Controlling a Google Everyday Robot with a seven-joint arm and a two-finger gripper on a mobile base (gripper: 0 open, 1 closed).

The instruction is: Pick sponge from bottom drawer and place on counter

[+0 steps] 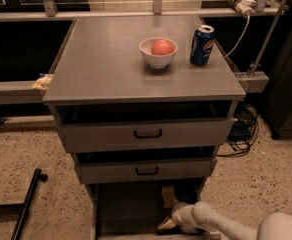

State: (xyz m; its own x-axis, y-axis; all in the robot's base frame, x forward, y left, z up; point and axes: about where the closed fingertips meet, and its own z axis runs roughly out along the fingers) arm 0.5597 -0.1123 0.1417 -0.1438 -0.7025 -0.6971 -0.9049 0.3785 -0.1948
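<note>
Next, my gripper goes to the sponge's near end (170,203) in the bottom drawer and closes there.
The bottom drawer (126,209) is pulled open under the two drawers with black handles, and its inside is dark. The sponge (168,196), a small pale-yellow block, lies in its right half near the back. My gripper (169,223) is inside the drawer at the lower right, just in front of the sponge and close to it. Its white arm (221,224) comes in from the bottom right corner. Whether it touches the sponge cannot be told. The grey counter (106,64) is the flat top of the cabinet.
A white bowl (158,54) holding an orange-red fruit and a blue soda can (202,45) stand on the counter's back right. A yellowish wad (42,82) lies on the ledge to the left. A black bar (26,206) lies on the floor at left. Cables (243,129) lie at right.
</note>
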